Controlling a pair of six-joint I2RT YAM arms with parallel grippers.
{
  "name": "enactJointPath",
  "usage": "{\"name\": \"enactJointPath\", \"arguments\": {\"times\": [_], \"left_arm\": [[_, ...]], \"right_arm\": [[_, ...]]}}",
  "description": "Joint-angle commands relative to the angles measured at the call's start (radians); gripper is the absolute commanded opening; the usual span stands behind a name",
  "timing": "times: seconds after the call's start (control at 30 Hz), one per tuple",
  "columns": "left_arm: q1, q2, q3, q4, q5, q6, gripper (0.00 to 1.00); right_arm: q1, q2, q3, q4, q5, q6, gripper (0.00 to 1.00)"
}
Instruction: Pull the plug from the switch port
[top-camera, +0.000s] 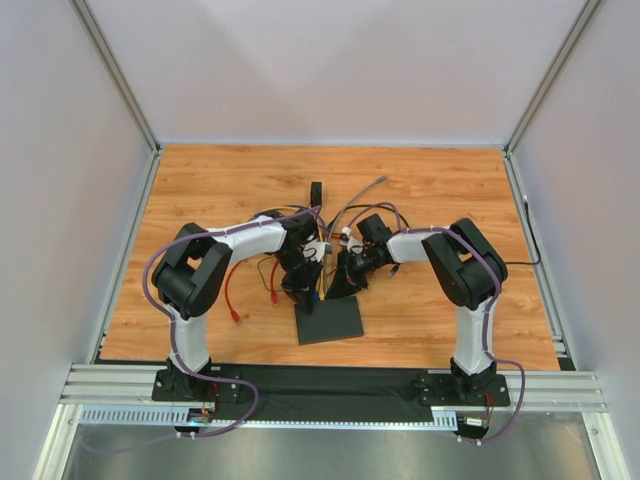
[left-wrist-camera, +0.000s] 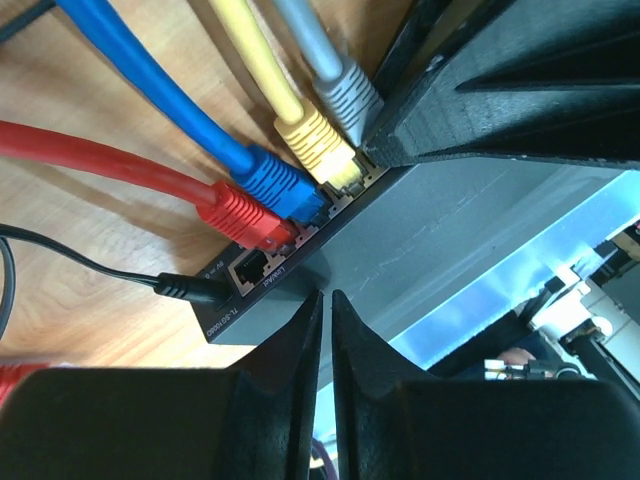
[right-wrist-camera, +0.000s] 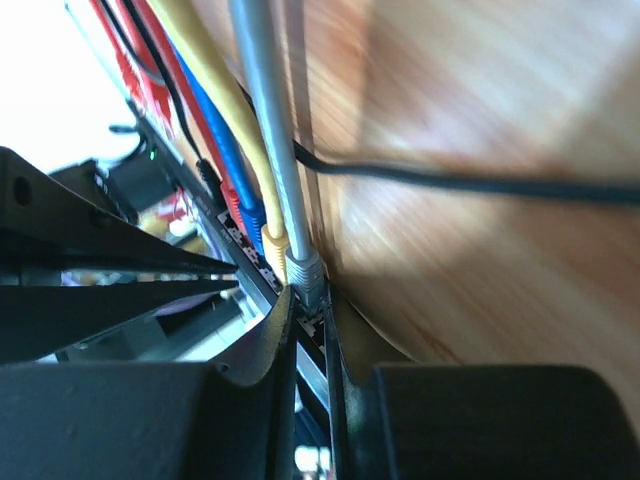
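I need to release the grey plug from my right gripper on the wood (top-camera: 468, 289) near the black cable that comes from the table's side edge.
The switch (top-camera: 330, 320), a flat black box, lies near the table's front middle. In the left wrist view the switch (left-wrist-camera: 420, 240) has red (left-wrist-camera: 240, 215), blue (left-wrist-camera: 280, 185), yellow (left-wrist-camera: 318, 140) and grey (left-wrist-camera: 345, 100) plugs in its port row, plus a black power plug (left-wrist-camera: 185, 290). My left gripper (left-wrist-camera: 327, 296) is shut and empty, its tips on the switch's top near the red plug end. My right gripper (right-wrist-camera: 310, 305) is closed around the grey plug (right-wrist-camera: 306, 272) at the socket, one finger on each side.
A small black block (top-camera: 316, 192) stands further back on the wooden table (top-camera: 450, 190). Loose cables trail back from the switch: a red one (top-camera: 232, 295) to the left and a grey one (top-camera: 365, 190) behind. A black cable (right-wrist-camera: 480, 185) crosses the wood.
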Motion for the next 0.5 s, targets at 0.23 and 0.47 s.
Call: {"name": "enactJointPath", "arguments": {"times": [0.23,0.47], "left_arm": [[-0.019,0.067,-0.012,0.002,-0.158,0.030,0.17],[-0.034,0.043,-0.017,0.005,-0.183,0.028,0.16]], "right_arm": [[-0.006,-0.108,-0.069,0.314,0.265,0.216,0.00],[-0.011,-0.140,-0.006,0.200,0.328,0.140,0.00]]}}
